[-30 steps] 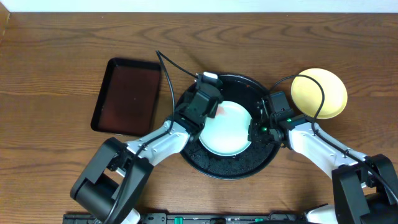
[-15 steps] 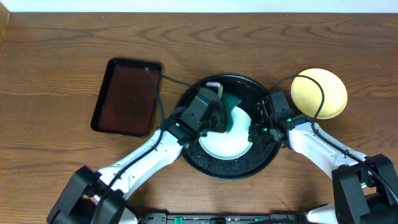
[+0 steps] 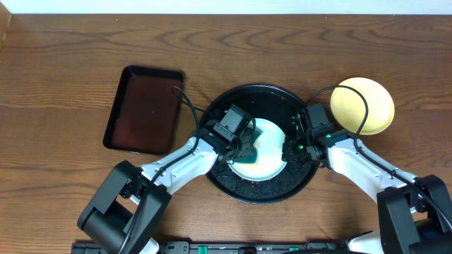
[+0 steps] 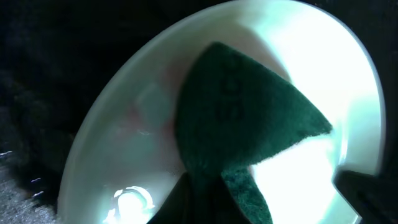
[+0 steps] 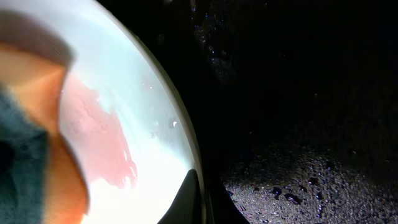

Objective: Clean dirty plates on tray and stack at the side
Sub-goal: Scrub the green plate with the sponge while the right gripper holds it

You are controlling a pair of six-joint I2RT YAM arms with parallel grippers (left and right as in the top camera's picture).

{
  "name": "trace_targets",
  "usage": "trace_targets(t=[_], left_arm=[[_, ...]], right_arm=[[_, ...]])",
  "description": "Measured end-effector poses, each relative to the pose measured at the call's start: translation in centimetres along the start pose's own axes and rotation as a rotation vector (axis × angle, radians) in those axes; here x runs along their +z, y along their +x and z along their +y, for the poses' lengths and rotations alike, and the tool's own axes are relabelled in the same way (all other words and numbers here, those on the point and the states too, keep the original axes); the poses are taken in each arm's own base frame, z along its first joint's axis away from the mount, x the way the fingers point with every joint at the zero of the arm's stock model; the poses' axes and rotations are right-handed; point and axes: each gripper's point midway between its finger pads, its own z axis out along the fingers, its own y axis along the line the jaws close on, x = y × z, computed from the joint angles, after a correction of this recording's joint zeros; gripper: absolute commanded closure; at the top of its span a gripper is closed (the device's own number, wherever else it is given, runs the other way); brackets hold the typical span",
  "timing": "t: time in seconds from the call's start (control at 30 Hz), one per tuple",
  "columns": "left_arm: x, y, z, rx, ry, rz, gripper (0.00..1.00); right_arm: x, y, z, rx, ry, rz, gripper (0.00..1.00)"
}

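Observation:
The robot's left gripper should release the dark green scouring pad in the middle of the rectangular dark brown tray [image 3: 145, 117].
A pale mint-white plate [image 3: 265, 152] lies in the round black tray [image 3: 244, 185]. My left gripper [image 3: 240, 149] is shut on a dark green scouring pad [image 4: 239, 118] and presses it on the plate's inside; faint pink smears [image 4: 140, 115] show beside the pad. My right gripper [image 3: 288, 149] is shut on the plate's right rim [image 5: 186, 143], one finger [image 5: 186, 199] lying on the inside. A pink smear [image 5: 93, 137] shows on the plate in the right wrist view. A pale yellow plate [image 3: 362, 106] sits on the table right of the tray. Only one mint-white plate shows.
A rectangular dark brown tray [image 3: 145, 109] lies on the wooden table left of the black tray. The black tray's floor [image 5: 298, 155] is wet and speckled.
My left gripper has swept the green pad from the plate's upper part down toward its left middle. The right gripper and the plate have stayed put.

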Motion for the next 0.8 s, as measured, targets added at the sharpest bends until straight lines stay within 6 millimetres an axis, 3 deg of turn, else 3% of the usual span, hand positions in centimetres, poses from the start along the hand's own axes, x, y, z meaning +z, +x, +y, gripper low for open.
trace_targets(t=[0.23, 0.43, 0.6, 0.8], left_arm=[[-0.8, -1.5, 2.9, -0.024, -0.14, -0.072, 0.93], [-1.0, -2.2, 3.4, -0.019, -0.176, -0.115, 0.93], [-0.9, -2.9, 2.1, -0.017, -0.117, -0.145, 0.93], [-0.5, -2.6, -1.4, -0.009, 0.029, -0.135, 0.92]], right_arm=[[0.0, 0.0, 0.1, 0.0, -0.005, 0.003, 0.98], [0.0, 0.2, 0.3, 0.001, -0.016, 0.011, 0.99], [0.0, 0.3, 0.3, 0.002, -0.018, 0.013, 0.98], [0.0, 0.1, 0.0, 0.005, -0.004, 0.006, 0.99]])
